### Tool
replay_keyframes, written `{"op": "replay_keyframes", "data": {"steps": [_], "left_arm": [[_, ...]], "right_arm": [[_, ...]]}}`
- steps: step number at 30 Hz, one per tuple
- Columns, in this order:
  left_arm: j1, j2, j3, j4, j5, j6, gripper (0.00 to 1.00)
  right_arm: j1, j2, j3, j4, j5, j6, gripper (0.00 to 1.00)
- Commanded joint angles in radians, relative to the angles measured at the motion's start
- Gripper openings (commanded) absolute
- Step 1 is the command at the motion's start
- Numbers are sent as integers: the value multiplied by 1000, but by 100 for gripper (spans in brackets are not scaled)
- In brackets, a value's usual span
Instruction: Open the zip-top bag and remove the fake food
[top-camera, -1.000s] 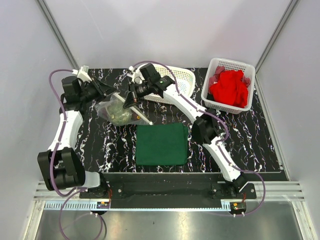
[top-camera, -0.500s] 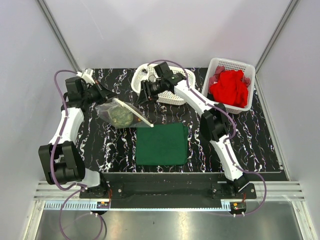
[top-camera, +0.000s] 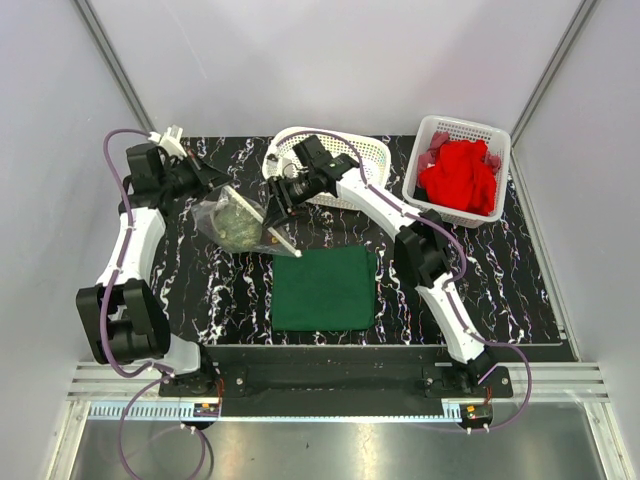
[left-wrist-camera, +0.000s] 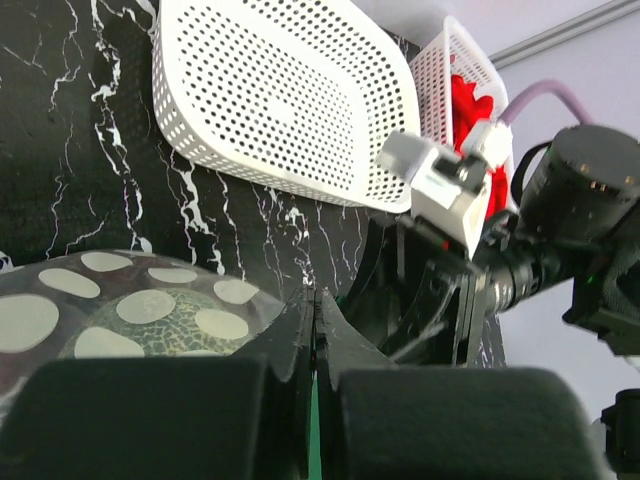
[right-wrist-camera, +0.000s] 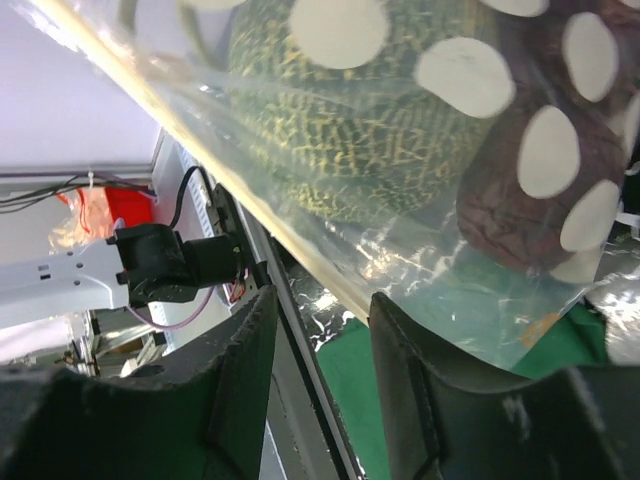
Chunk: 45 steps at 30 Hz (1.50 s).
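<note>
The bag's shut zip has my right gripper's fingers midway along it, so they should pinch the zip (top-camera: 239, 200) close beside my left gripper and work the zip's edges apart.
The zip-top bag (top-camera: 238, 222) hangs tilted over the table's back left, held up by one corner. It holds a mottled green ball (top-camera: 236, 226) and dark red berry clusters (right-wrist-camera: 540, 190). My left gripper (top-camera: 220, 188) is shut on the bag's upper edge; in the left wrist view its fingers (left-wrist-camera: 318, 295) are pressed together, with the ball (left-wrist-camera: 150, 320) to their left. My right gripper (top-camera: 279, 205) is open at the bag's right side. In the right wrist view the bag's zip strip (right-wrist-camera: 300, 245) runs diagonally just in front of its open jaws (right-wrist-camera: 322, 300), not pinched.
A flat dark green cloth (top-camera: 323, 288) lies in the middle, just below the bag. A white oval lattice basket (top-camera: 352, 163) stands behind the right arm. A square white basket (top-camera: 412, 185) at the back right holds a red cloth (top-camera: 458, 178).
My right gripper drew back from the bag toward the oval basket, then came back to the zip edge. The oval basket has not moved. My left gripper kept its hold.
</note>
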Motion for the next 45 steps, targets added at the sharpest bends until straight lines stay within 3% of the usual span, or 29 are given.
{"op": "replay_keyframes", "data": {"steps": [1,5,10,12,13,19,20,21,23,25,26,28,29,30,32,33,35,40,45], "left_arm": [[-1,12,63,58,21,-31,0],[-8,18,74,82,11,-76,0],[-31,20,80,119,-32,-121,0],[-31,15,80,122,-43,-138,0],[-31,15,83,122,-45,-143,0],[-31,12,84,133,-46,-176,0],[-31,12,86,134,-46,-181,0],[-33,14,87,134,-51,-181,0],[-41,9,106,67,-92,-137,2],[-68,4,181,-135,-231,-65,25],[-88,-12,202,-205,-305,10,46],[-157,-54,238,-367,-565,55,56],[-191,-101,241,-405,-666,66,74],[-221,-124,236,-456,-854,61,83],[-310,-166,213,-491,-986,43,94],[-332,-195,203,-516,-1058,32,94],[-370,-209,169,-531,-1049,-12,93],[-415,-143,167,-602,-1062,-90,79],[-415,-19,310,-631,-1017,-109,74]], "right_arm": [[16,21,61,22,-36,20,43],[30,24,69,92,-48,105,25],[49,70,157,111,22,183,19],[50,61,157,109,51,176,42],[50,56,152,106,85,166,45],[53,59,109,108,97,146,44],[56,59,105,108,96,145,38],[58,59,104,106,94,149,17],[58,54,121,106,96,175,0],[58,39,135,106,109,209,0],[56,33,146,106,119,221,0],[56,24,160,105,137,255,0],[56,25,169,108,145,269,0],[56,27,172,108,148,281,0],[58,31,177,114,157,320,0],[58,39,178,117,156,332,0],[62,44,186,117,149,338,0],[70,12,148,119,159,340,0],[87,-27,108,122,172,321,0]]}}
